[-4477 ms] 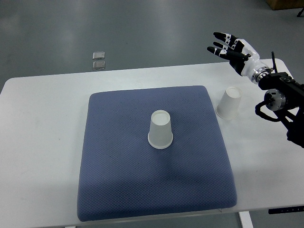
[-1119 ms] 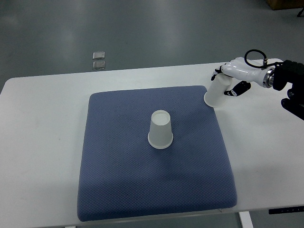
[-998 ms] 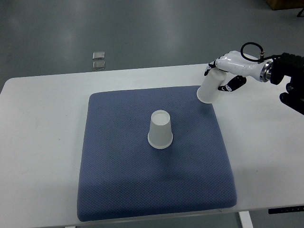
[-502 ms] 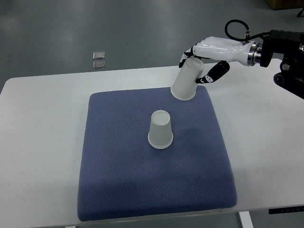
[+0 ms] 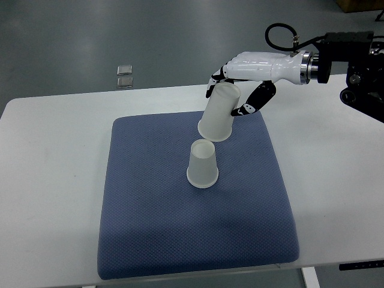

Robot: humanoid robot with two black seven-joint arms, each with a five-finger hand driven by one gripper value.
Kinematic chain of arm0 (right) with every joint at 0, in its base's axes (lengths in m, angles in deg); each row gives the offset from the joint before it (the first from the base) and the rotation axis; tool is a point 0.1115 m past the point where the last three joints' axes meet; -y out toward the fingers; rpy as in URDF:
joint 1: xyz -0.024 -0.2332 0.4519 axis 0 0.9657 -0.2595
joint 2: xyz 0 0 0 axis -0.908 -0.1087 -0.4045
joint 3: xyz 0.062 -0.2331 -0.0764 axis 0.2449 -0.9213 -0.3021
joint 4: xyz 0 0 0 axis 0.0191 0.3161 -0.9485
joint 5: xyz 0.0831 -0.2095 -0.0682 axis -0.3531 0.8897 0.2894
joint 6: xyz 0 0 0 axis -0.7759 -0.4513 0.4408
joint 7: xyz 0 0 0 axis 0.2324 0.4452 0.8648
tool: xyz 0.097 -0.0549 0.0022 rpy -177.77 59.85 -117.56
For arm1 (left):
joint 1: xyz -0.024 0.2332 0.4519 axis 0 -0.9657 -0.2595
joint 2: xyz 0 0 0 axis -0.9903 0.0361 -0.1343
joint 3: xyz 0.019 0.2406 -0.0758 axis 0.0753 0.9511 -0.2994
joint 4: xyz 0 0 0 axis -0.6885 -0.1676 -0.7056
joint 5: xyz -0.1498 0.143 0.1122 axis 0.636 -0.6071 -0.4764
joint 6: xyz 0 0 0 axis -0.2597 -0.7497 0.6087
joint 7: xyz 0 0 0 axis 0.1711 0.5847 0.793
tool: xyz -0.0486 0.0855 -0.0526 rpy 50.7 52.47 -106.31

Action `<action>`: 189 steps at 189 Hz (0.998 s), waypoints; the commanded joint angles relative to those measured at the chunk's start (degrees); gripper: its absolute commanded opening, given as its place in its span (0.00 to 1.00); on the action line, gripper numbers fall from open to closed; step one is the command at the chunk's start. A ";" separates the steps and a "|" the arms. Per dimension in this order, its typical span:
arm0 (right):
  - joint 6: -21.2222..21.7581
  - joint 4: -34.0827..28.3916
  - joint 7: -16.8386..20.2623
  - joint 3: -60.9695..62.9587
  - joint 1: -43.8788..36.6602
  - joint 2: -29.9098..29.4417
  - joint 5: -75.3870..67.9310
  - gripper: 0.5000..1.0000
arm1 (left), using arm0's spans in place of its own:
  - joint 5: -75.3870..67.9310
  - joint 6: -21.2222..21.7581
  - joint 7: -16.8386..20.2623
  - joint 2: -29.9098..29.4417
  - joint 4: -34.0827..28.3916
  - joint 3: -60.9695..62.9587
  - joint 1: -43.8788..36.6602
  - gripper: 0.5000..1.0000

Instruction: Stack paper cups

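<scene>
My right gripper is going to release the cup it holds over the top of the white paper cup (image 5: 202,150) that stands upside down.
A white paper cup (image 5: 202,164) stands upside down near the middle of the blue mat (image 5: 150,228). My right hand (image 5: 243,81) reaches in from the right and is shut on a second white paper cup (image 5: 218,114), held upside down and tilted. Its open rim hangs just above and behind the top of the standing cup. The fingers wrap the upper part of the held cup. No left arm shows.
The mat lies on a white table (image 5: 48,180). Two small square metal plates (image 5: 125,75) sit on the grey floor beyond the table's far edge. The black forearm (image 5: 351,51) of my right arm fills the upper right corner.
The right hand took the cup from the table's right side, lifted it and carried it leftwards over the mat. It now hangs close above the standing cup.
</scene>
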 commanded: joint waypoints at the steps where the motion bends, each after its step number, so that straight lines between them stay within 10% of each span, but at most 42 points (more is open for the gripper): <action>1: 0.15 -1.06 0.01 -0.09 -0.01 -0.27 0.00 0.00 | 0.00 0.00 -0.01 0.00 0.01 0.00 0.00 1.00; 189: 0.24 -3.52 0.98 -0.88 1.39 -2.38 0.88 0.00 | 0.00 0.00 -0.01 0.00 0.01 0.00 0.00 1.00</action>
